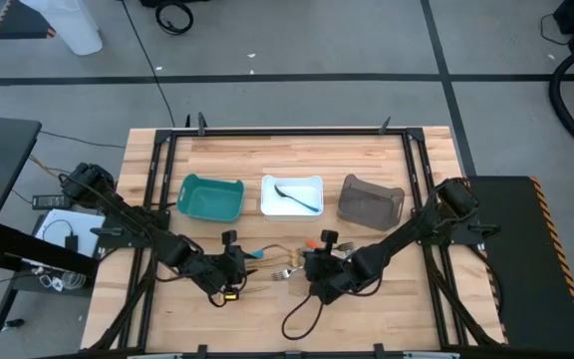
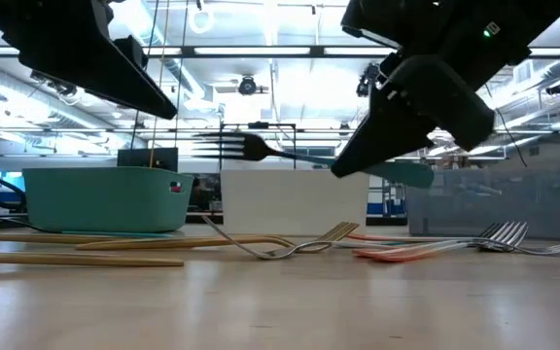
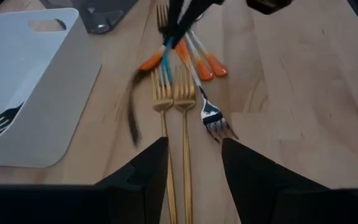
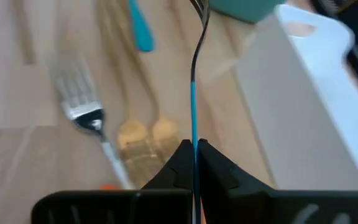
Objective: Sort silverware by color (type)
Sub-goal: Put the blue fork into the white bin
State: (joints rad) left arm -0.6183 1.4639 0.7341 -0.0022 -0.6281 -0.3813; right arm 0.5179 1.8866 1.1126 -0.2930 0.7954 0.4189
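Observation:
The robot's right gripper needs to set the blue-handled fork down alongside the dark fork in the white bin [image 1: 295, 200].
My right gripper [image 4: 193, 155] [image 1: 312, 267] is shut on a blue-handled fork [image 4: 193, 93], which is in the air in the low view [image 2: 251, 146]. My left gripper [image 3: 194, 162] [image 1: 235, 267] is open. Its fingers stand on either side of the handles of two gold forks [image 3: 174, 99], and I see no touch. The gold forks lie flat on the table. Beside them lie a silver fork [image 3: 211, 117], orange-handled pieces [image 3: 207, 65] and another blue-handled piece [image 4: 140, 28]. My right gripper pinches the fork's blue handle [image 4: 193, 127] between its two fingertips. The fork runs straight on from the fingers. It is lifted clear of the table and roughly level, with its tines [image 2: 246, 146] pointing away from the gripper.
Three bins stand in a row at the far side: teal [image 1: 212, 197], white [image 1: 292, 181] with a dark fork inside, and grey-brown [image 1: 372, 199]. The loose silverware lies between the two grippers. Bare wood shows toward the near edge, and a black cable loops there [image 1: 302, 317].

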